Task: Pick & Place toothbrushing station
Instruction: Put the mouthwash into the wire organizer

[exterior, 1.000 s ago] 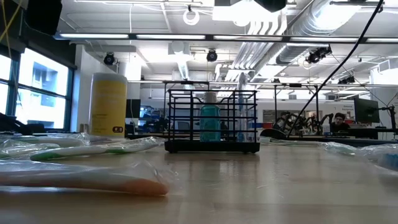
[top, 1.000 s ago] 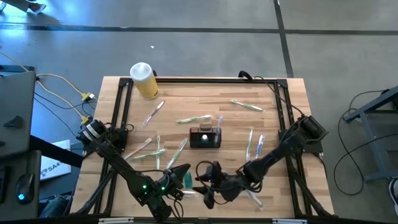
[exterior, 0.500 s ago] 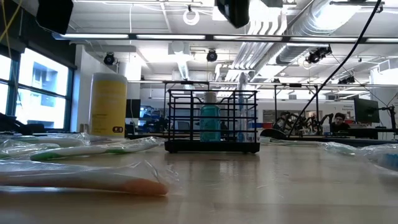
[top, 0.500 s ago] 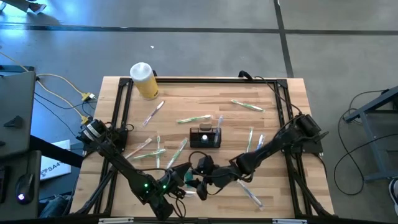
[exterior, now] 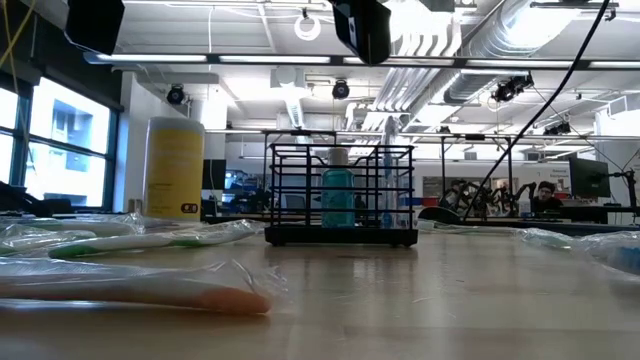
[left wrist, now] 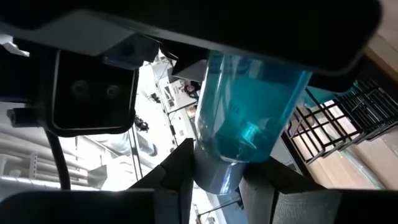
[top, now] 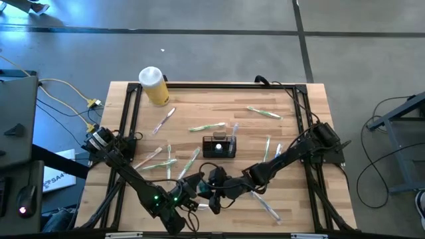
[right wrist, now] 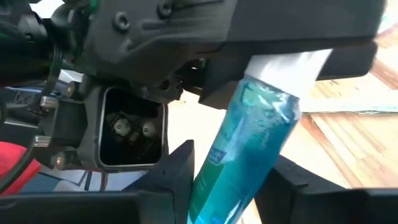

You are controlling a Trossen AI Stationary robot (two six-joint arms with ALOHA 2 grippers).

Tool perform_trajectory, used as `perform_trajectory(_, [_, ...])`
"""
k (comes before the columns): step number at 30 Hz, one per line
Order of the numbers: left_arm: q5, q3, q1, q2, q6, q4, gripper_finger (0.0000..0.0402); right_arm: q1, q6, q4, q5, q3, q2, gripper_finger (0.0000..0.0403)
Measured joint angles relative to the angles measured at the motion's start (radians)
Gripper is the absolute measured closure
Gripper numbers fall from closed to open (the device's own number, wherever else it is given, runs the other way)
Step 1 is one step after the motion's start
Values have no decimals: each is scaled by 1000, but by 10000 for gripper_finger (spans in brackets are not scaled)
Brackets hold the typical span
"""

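Note:
The held bottle leans back over my left gripper, so I should open it, back away and take the bottle's cap (left wrist: 217,169) with its body pointing ahead.
The toothbrushing station, a black wire caddy (top: 219,146) (exterior: 340,195), stands on its base mid-table with a teal bottle inside. In front of it, near the table's front edge, a second translucent teal bottle (top: 201,191) with a pale cap hangs above the wood between both grippers. My left gripper (top: 194,188) (left wrist: 217,171) is shut on its cap end. My right gripper (top: 208,190) (right wrist: 233,177) is shut on its body. In the low view only dark parts of the arms show at the top. My left gripper pinches the bottle's pale cap (left wrist: 217,177) between its two fingers, coming level from the table's left. The bottle sticks out beyond the fingertips, clear of the table. My right gripper has the bottle's teal body (right wrist: 239,155) between its two fingers (right wrist: 177,165), coming from the table's right and slanting down. The bottle is clear of the table.
Several wrapped toothbrushes (top: 206,126) lie scattered on the wood around the caddy, some near the front (exterior: 130,290). A yellow jar with a white lid (top: 154,85) stands at the far left corner. Black frame rails (top: 129,119) run along the table's sides.
My right gripper has moved toward the table's left and slightly down, up to the bottle that my left gripper holds, and its fingers now stand on the bottle's body. The bottle and the caddy have stayed where they were.

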Motion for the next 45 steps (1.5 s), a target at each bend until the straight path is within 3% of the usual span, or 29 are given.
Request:
perform_trajectory(3, [8,0,0,0,-3,5,300,0,0,-17,1,0,0,294])
perform_trajectory(8, [50,0,2,0,-54,16,246,2,-32,-16,5,2,-2,304])
perform_trajectory(13, [27,13,-17,0,-54,14,215,2,-47,-24,-6,2,-2,327])
perform_trajectory(22, [-10,71,-115,-28,-99,5,208,10,-77,-7,-15,5,-5,332])
perform_trajectory(29, [-16,80,-191,-157,-374,11,208,25,-94,-35,12,-3,6,335])
perform_trajectory(33, [143,76,-207,-223,-591,-78,211,26,-94,-36,51,3,-6,336])
perform_trajectory(40, [635,77,-168,-364,-1103,-387,219,27,-99,-36,49,1,-1,336])
perform_trajectory(45, [767,76,-99,-405,-1323,-514,219,27,-120,-27,48,1,-2,336])
